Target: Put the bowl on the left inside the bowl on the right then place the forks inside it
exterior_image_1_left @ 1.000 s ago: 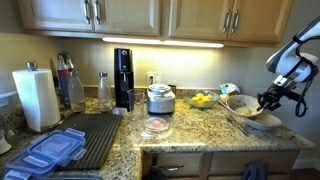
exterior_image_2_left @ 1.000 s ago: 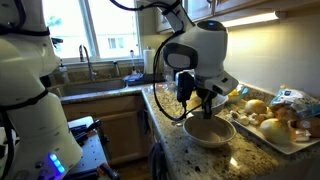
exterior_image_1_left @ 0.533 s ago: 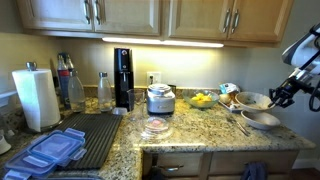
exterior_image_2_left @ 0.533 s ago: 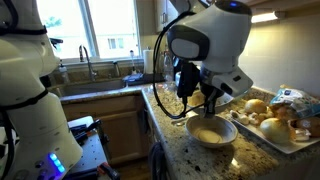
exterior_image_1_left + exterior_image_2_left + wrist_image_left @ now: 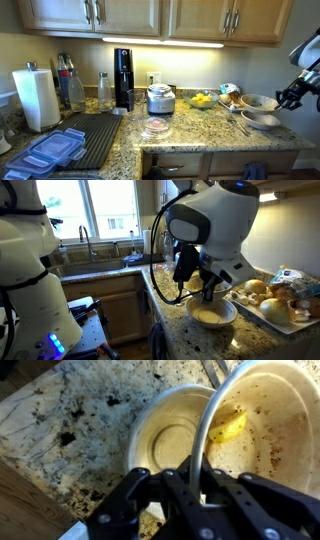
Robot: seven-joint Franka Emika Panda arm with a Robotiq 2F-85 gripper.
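Next, I let go of the cream bowl I am holding inside the other cream bowl (image 5: 260, 119) (image 5: 178, 446) that sits on the granite counter.
My gripper (image 5: 284, 98) is shut on the rim of a cream bowl (image 5: 258, 102) and holds it tilted above the counter. In the wrist view the fingers (image 5: 196, 488) clamp that bowl's rim, and its speckled inside (image 5: 272, 430) fills the right. A second cream bowl (image 5: 263, 121) sits on the granite counter just below and beside it; it also shows in the wrist view (image 5: 172, 438) and in an exterior view (image 5: 210, 314), where the arm partly hides the held bowl. Forks (image 5: 238, 123) lie on the counter left of the bowls.
A glass bowl of yellow fruit (image 5: 202, 99) and a small steel pot (image 5: 160, 99) stand to the left. A tray of onions and garlic (image 5: 268, 298) lies behind the bowl. Paper towel roll (image 5: 36, 97), bottles and a drying mat (image 5: 88, 135) are far left. The counter edge is close.
My gripper has lifted the held bowl and carried it to the right, toward the second bowl. The second bowl has not moved.
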